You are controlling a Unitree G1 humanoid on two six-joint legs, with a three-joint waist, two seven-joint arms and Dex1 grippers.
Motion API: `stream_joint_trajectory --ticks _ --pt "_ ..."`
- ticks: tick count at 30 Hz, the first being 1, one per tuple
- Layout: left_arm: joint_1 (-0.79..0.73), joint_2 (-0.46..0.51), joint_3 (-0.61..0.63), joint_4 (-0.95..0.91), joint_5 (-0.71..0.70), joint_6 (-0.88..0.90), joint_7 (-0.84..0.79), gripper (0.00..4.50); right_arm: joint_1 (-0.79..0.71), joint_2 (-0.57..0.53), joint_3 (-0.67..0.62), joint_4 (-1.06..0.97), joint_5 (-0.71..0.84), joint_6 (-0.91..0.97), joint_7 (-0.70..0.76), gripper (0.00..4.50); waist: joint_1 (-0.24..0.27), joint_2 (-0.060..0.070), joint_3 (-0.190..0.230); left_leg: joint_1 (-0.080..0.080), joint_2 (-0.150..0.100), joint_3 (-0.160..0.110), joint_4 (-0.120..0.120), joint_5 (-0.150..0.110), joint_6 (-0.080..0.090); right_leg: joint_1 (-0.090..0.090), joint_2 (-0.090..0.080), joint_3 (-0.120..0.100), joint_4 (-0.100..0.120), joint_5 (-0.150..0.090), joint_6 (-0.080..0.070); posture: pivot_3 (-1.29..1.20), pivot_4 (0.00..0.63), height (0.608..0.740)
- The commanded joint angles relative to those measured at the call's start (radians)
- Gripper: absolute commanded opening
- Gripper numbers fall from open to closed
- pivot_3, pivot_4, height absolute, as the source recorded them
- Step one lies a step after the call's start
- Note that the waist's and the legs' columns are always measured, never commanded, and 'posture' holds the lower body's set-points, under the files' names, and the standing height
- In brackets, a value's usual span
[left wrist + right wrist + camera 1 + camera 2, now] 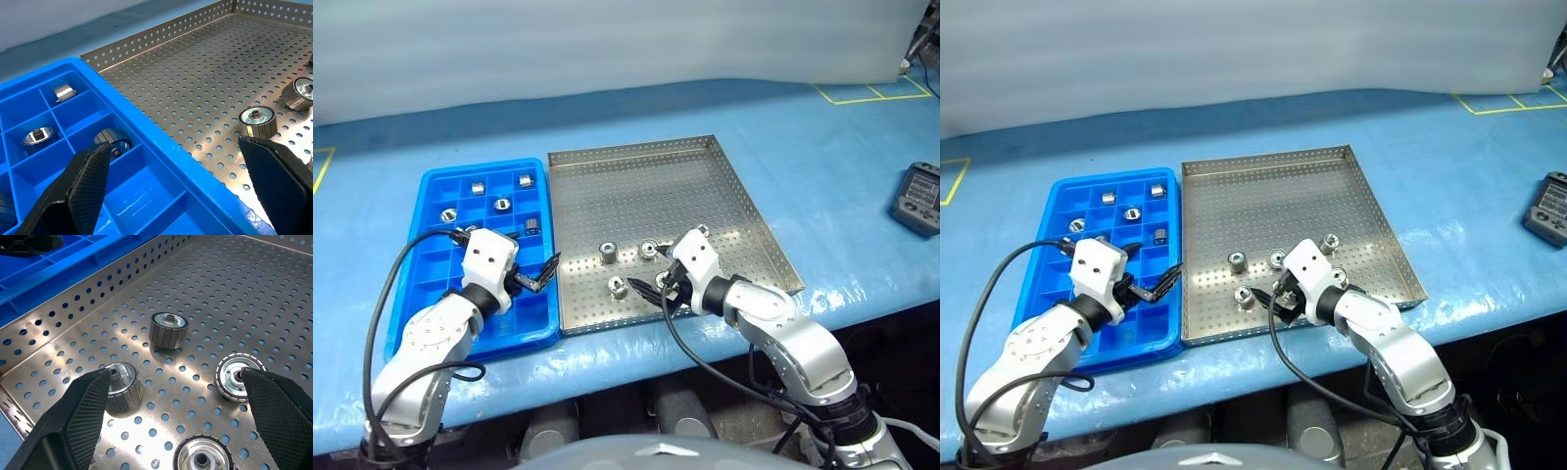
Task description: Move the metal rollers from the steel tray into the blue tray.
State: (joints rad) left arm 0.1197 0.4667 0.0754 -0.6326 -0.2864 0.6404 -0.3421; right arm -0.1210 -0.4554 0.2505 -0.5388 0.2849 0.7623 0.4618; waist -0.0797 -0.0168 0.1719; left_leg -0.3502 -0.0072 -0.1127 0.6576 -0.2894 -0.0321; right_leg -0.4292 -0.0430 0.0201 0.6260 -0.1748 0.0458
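I need to next close my left gripper on the sides of the upright metal roller (608, 254) (258, 124) that stands closest to the blue tray in the steel tray.
The steel tray (705, 176) lies mid-table with several metal rollers in its near half, among them one (606, 254), another (649, 251) and a third (618, 287). Beside it on the left lies the blue tray (431, 294), with several rollers such as one (503, 205) in its far compartments. My left gripper (536, 274) hangs open and empty over the blue tray's right edge. My right gripper (181, 421) is open low over the steel tray's near part. One roller (122, 384) sits by one of its fingers (83, 416) and another roller (238, 377) by the other; nothing is gripped.
A dark handheld device (918, 198) lies at the table's right edge. Yellow tape marks (862, 94) sit at the far right. The far half of the steel tray is bare perforated floor, and the blue tray's near compartments hold nothing.
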Motion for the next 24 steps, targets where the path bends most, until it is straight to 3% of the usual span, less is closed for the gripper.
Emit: stream_joint_trajectory --ticks 1,24 --pt "-0.008 0.005 0.005 -0.015 0.007 -0.017 -0.006 4.5 -0.01 0.006 -0.005 -0.028 0.001 -0.029 0.011 4.48 0.0 0.0 0.0 0.0 0.0 0.0 0.0 0.0 0.0 0.0 0.0 0.0 0.0 0.0 0.0 -0.11 0.15 0.74" --pt "-0.008 0.005 0.001 -0.03 -0.002 0.002 -0.016 4.5 0.003 0.011 -0.004 -0.034 -0.004 -0.029 0.015 4.48 -0.001 0.0 0.0 0.0 0.0 0.0 0.0 0.0 0.0 0.0 0.0 0.0 0.0 0.0 0.0 -0.11 0.15 0.74"
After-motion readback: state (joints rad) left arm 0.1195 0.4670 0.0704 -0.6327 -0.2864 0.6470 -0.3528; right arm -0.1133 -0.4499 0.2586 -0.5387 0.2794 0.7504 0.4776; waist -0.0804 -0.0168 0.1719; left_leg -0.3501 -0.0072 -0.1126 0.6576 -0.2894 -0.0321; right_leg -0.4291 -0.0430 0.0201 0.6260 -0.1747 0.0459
